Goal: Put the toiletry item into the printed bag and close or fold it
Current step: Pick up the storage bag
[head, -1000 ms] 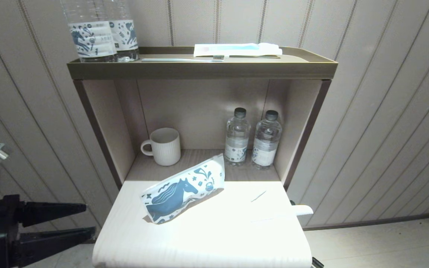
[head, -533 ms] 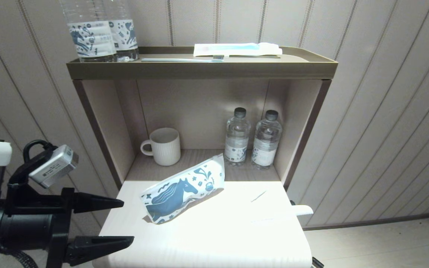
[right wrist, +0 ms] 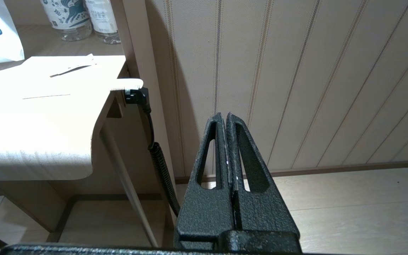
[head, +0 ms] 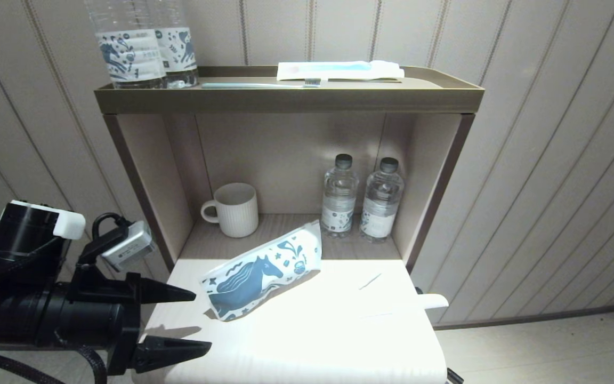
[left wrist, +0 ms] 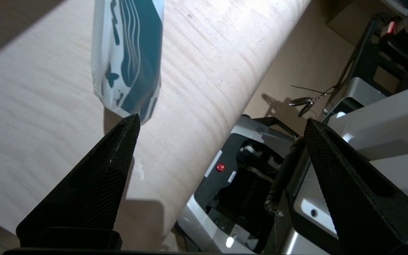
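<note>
I should next move my left gripper to the printed bag's lower end (head: 219, 296) (left wrist: 126, 87), farthest from the two small water bottles, and close it there.
The printed bag (head: 261, 272) lies tilted on the white tabletop (head: 307, 346), horse print facing up, its upper end leaning toward the shelf. The toiletry item (head: 432, 301), slim and white, pokes over the table's right edge; in the right wrist view its toothed end (right wrist: 128, 84) shows. My left gripper (head: 202, 320) hangs open at the table's left edge, just short of the bag's lower end, nothing between its fingers. In the left wrist view that gripper (left wrist: 221, 119) has one fingertip next to the bag (left wrist: 128, 53). My right gripper (right wrist: 226, 117) is shut, low beside the table's right side.
In the shelf niche behind the bag stand a white mug (head: 235, 209) and two small water bottles (head: 339, 197) (head: 382, 198). The top shelf carries two large bottles (head: 142, 48), a toothbrush (head: 259, 85) and a white packet (head: 339, 70). A thin sliver (head: 370, 281) lies on the table.
My left arm has come down and swung right, from beside the table to its left edge near the bag's lower end. Its fingers stay open. The bag and toiletry item have not moved.
</note>
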Robot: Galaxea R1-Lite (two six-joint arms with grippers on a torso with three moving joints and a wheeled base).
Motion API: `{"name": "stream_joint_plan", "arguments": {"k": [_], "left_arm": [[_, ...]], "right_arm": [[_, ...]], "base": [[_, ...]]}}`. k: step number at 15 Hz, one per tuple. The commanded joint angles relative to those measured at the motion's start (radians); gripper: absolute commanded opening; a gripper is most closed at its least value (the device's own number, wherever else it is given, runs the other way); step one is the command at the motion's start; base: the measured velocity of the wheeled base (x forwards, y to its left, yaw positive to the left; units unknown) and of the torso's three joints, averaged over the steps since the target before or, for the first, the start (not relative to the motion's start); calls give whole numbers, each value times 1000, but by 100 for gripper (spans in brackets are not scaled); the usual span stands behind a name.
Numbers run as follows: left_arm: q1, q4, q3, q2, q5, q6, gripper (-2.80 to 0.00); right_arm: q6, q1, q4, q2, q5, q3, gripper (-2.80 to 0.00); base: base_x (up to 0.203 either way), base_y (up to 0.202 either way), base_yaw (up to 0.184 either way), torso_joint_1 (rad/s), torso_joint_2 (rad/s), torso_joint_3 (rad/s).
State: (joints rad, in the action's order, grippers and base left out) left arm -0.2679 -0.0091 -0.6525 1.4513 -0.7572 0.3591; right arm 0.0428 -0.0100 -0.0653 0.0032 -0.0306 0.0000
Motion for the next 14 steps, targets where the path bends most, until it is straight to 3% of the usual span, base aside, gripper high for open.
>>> {"name": "stream_joint_plan", "arguments": {"k": [1, 4, 8, 14], "left_arm": [[-1, -40, -7, 57, -6, 3, 0], [1, -107, -1, 78, -5, 2, 0], [7, -107, 18, 53, -2, 6, 0], [10, -54, 72, -151, -1, 3, 0]], "right_arm": [[0, 0, -1, 1, 0, 0, -280], [0, -1, -1, 1, 0, 0, -280], [0, 0, -1, 1, 0, 0, -280], [0, 0, -1, 1, 1, 0, -280]], "base": [[0, 0, 0, 0, 0, 0], [0, 0, 0, 0, 0, 0], [0, 0, 0, 0, 0, 0], [0, 0, 0, 0, 0, 0]]}}
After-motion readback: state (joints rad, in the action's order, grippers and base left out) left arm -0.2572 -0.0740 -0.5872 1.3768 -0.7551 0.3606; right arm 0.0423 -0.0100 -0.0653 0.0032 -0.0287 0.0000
